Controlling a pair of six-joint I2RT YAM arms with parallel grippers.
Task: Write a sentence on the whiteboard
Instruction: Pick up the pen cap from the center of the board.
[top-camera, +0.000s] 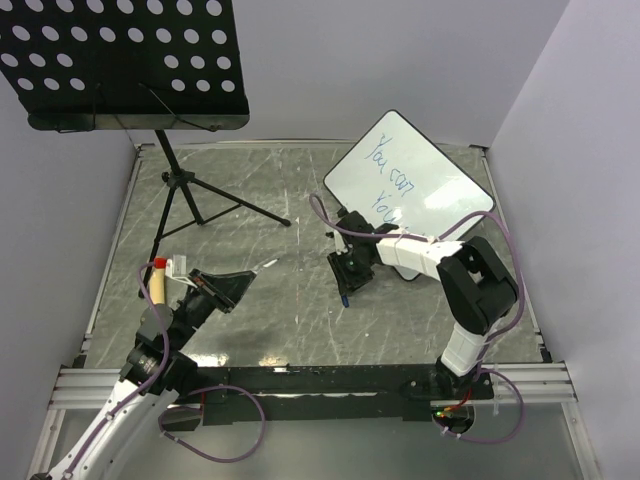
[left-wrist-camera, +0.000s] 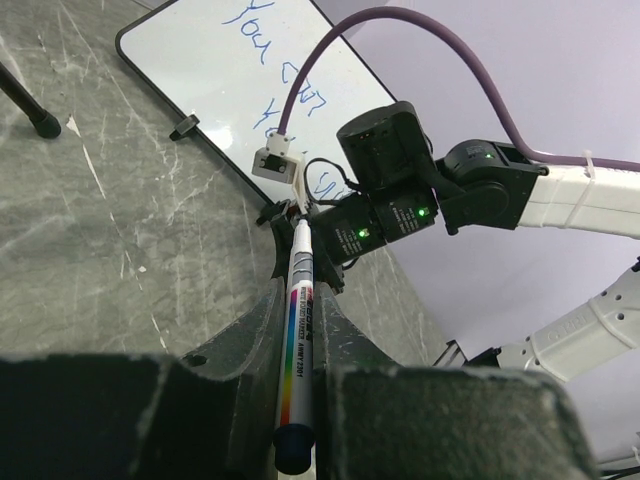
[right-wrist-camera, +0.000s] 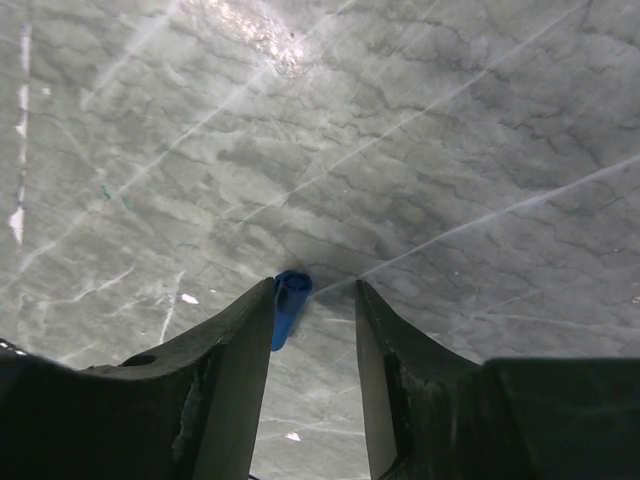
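Observation:
The blue marker cap is crooked against a finger of my right gripper. Next, I lift clear, turn and take the cap by its closed end (right-wrist-camera: 281, 342).
The whiteboard (top-camera: 440, 185) (left-wrist-camera: 200, 70) lies tilted at the back right of the table. On it is the sentence (top-camera: 390, 175) (left-wrist-camera: 275, 45), in thin blue handwriting over two lines. My left gripper (top-camera: 238, 284) (left-wrist-camera: 300, 295) is shut on a silver marker (left-wrist-camera: 298, 340) with a rainbow stripe, whose tip points toward the right arm. My right gripper (top-camera: 350, 272) (right-wrist-camera: 315, 292) hangs open just above the table. A blue marker cap (right-wrist-camera: 290, 306) (top-camera: 343, 297) lies on the table by its left finger, partly hidden behind it.
A black perforated music stand (top-camera: 130, 60) stands at the back left, its tripod legs (top-camera: 205, 205) spread over the marble tabletop. A cream tube with a red top (top-camera: 160, 280) stands beside the left arm. Pale walls close in the table on three sides.

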